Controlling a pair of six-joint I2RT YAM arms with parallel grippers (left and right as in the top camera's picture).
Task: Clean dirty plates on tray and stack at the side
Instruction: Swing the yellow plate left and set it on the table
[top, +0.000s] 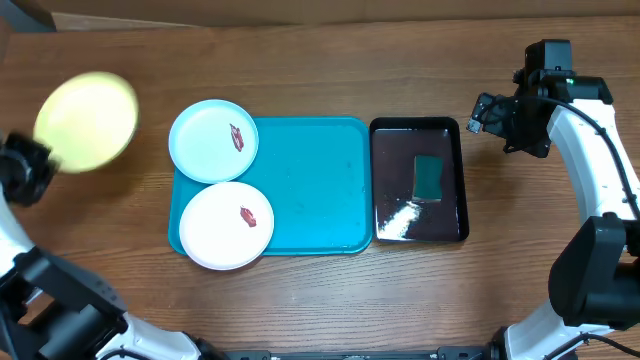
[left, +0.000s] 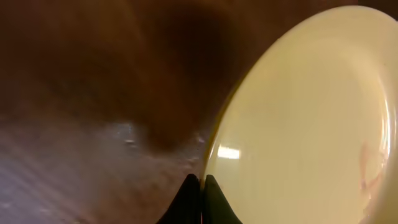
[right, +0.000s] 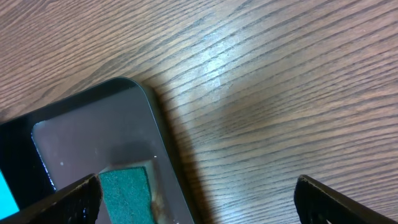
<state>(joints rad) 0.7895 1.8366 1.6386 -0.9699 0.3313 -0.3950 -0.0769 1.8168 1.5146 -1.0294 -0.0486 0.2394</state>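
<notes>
My left gripper has the yellow-green plate, now tilted up over the table off the tray. It will let the plate go on the bare wood (top: 131, 178) next to the turquoise tray, near the pale blue plate.
The yellow-green plate (top: 87, 121) is tilted up over the table at the far left, off the turquoise tray (top: 310, 190). My left gripper (top: 42, 160) is shut on its rim. In the left wrist view the gripper (left: 201, 177) pinches the edge of this plate (left: 298, 124), which shows a faint reddish smear. A pale blue plate (top: 205, 140) and a white plate (top: 220, 225) lie on the tray's left side, each with a red-brown bit. My right gripper (top: 490, 115) hangs open over bare wood, right of the black tray.
A glossy black tray (top: 390, 180) with a green sponge (top: 430, 177) stands just right of the turquoise tray. In the right wrist view its corner (right: 81, 130) and the sponge (right: 124, 193) lie by my gripper (right: 198, 186).
</notes>
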